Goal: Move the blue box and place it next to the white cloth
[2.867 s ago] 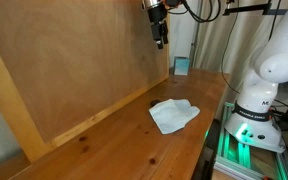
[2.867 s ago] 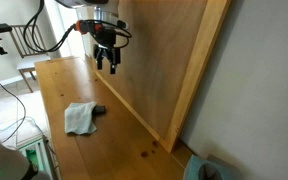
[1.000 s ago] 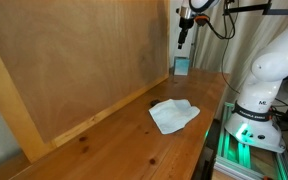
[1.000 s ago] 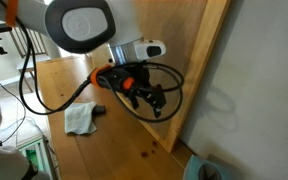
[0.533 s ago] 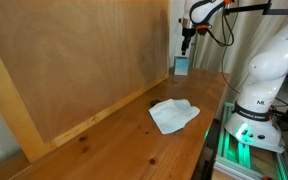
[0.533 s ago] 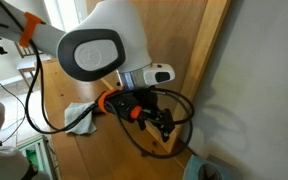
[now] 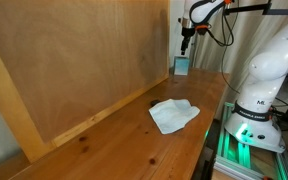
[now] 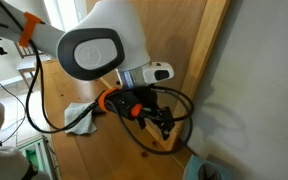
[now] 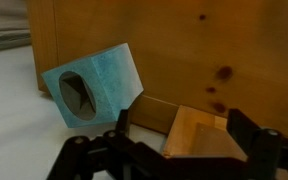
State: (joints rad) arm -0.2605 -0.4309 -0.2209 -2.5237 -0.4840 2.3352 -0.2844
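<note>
My gripper grips the blue box's upper edge (image 7: 182, 58) (image 9: 101, 88) beside the box's oval opening next, with one finger inside that opening.
The blue box (image 7: 181, 66) stands at the far end of the wooden table, just past the end of the upright wooden board. In the wrist view it (image 9: 92, 83) is a teal tissue-type box with an oval opening, to the upper left of my jaws. My gripper (image 7: 186, 40) hangs in the air above the box, open and empty; its fingers (image 9: 180, 143) frame bare table wood. It also shows in an exterior view (image 8: 162, 122), close to the camera. The white cloth (image 7: 173, 114) lies crumpled on the table's middle, well away from the box, and also shows in an exterior view (image 8: 80, 117).
A tall wooden board (image 7: 74, 60) stands along the table's side. A small dark object (image 8: 99, 108) lies beside the cloth. The robot base (image 7: 256, 100) stands beyond the table edge. The arm's large body (image 8: 94, 45) blocks much of an exterior view.
The arm swung from over the table's middle to the far end above the blue box. In the last half second it barely moved. The jaws stay open.
</note>
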